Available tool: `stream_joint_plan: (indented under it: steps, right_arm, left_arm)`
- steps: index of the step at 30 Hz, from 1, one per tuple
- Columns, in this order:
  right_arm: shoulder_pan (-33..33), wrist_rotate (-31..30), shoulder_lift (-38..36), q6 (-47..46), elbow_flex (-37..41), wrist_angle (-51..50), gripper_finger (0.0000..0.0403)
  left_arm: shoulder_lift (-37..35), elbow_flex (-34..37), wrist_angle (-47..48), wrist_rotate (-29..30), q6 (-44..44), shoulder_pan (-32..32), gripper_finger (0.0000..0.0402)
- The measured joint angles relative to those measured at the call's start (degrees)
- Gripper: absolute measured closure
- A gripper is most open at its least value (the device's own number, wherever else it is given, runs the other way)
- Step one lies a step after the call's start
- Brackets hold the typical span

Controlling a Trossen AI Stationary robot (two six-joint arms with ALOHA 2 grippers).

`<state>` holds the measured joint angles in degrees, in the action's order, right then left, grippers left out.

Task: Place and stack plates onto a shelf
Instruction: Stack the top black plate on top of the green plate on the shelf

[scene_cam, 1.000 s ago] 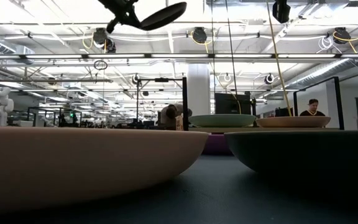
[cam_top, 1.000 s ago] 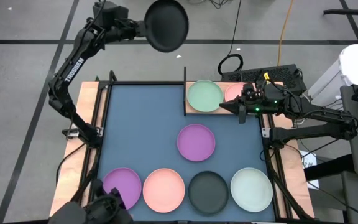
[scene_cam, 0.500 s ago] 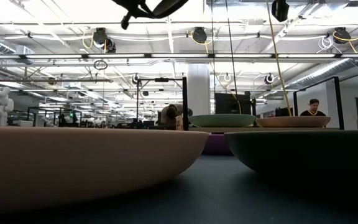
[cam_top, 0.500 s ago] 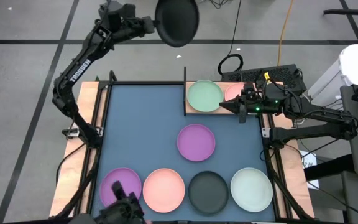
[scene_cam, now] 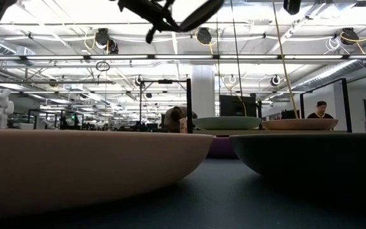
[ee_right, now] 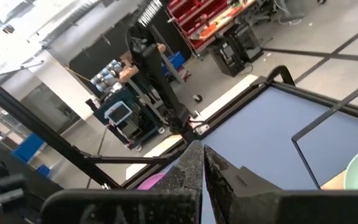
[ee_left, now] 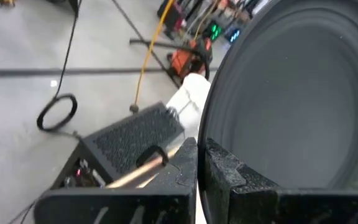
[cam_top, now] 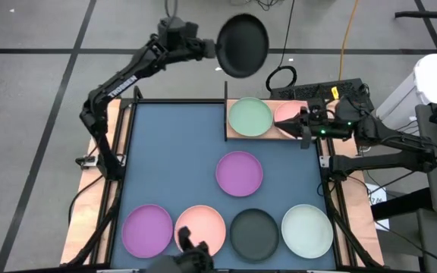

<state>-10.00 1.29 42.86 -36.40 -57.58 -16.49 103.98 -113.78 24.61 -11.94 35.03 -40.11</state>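
The black plate, held high beyond the table's far edge, will go down on top of the mint plate on the shelf (cam_top: 250,115), where I should let go of it with my left gripper.
My left gripper (cam_top: 214,47) is shut on a black plate (cam_top: 243,45), held high beyond the table's far edge, behind the shelf's left part (cam_top: 237,133). The low view shows the plate (scene_cam: 199,11) at the top, tilted. A mint plate (cam_top: 249,116) and a pink plate (cam_top: 285,111) lie side by side on the shelf. My right gripper (cam_top: 297,126) hovers shut by the pink plate. Two purple plates (cam_top: 239,173) (cam_top: 148,230), a pink (cam_top: 202,227), a black (cam_top: 254,233) and a white plate (cam_top: 307,230) lie on the blue mat. My left gripper pinches the black plate's rim (ee_left: 211,134) between its two fingers (ee_left: 229,171), one on the plate's hollow face and one on its back. The fingers come nearly level from the table's left. The plate stands steeply tilted, lifted clear of everything.
A thin black rail (cam_top: 226,110) stands upright at the shelf's left end. A black keyboard-like box (cam_top: 332,92) and cables lie beyond the shelf. A dark shape (cam_top: 192,259) shows at the near edge, over the pink plate's rim. People stand in the room behind.
My left gripper has carried the black plate toward the table's right, nearer the shelf, and a little down. The plate has tipped steeper on its edge. The dark shape at the near edge has moved to the right.
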Motion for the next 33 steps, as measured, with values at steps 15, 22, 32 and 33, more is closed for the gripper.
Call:
stream_joint_plan:
  steps: [15, 22, 32, 33]
  right_arm:
    - [0.0, -1.6, -1.7, 1.1, 0.0, -0.1, 0.0403]
    - [0.0, -1.5, -1.7, 1.1, 0.0, -0.1, 0.0403]
    - [0.0, -1.4, -1.7, 1.1, 0.0, -0.3, 0.0403]
    - [0.0, -1.4, -1.7, 1.1, 0.0, -0.3, 0.0403]
  left_arm:
    - [8.6, 0.0, 1.3, 0.4, -7.4, 8.1, 0.0391]
    - [10.7, 0.1, 6.9, 2.7, -25.6, 11.1, 0.0391]
    - [13.8, 0.0, 4.7, 7.6, -27.9, 11.9, 0.0392]
    - [14.2, 0.0, 4.3, 7.7, -27.9, 11.6, 0.0392]
